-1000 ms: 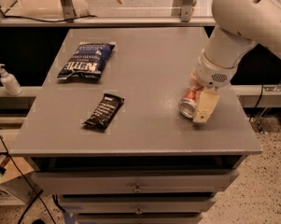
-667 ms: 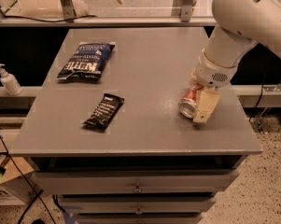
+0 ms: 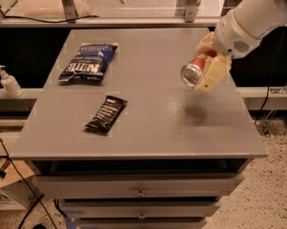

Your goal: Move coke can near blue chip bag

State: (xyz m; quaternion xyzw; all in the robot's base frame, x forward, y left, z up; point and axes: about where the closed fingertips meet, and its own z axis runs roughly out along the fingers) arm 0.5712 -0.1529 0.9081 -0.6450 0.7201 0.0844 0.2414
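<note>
The robot's gripper needs to release the coke can on the table just off the blue chip bag's inner edge (image 3: 132,56). The can is now lifted above the grey table.
My gripper (image 3: 206,61) is shut on the coke can (image 3: 194,71), a red can with a silver end facing the camera. It holds the can on its side, lifted above the right part of the grey table (image 3: 148,123); the can's shadow lies on the tabletop below. The blue chip bag (image 3: 88,62), navy with white lettering, lies flat at the table's far left, well apart from the can.
A narrow black snack wrapper (image 3: 106,114) lies left of centre. A white pump bottle (image 3: 8,81) stands on a lower shelf to the left. Drawers (image 3: 140,190) sit under the tabletop. A rail with posts (image 3: 133,20) runs along the back edge.
The gripper has lifted the coke can off the tabletop and carries it in the air. The bag and the wrapper have not moved.
</note>
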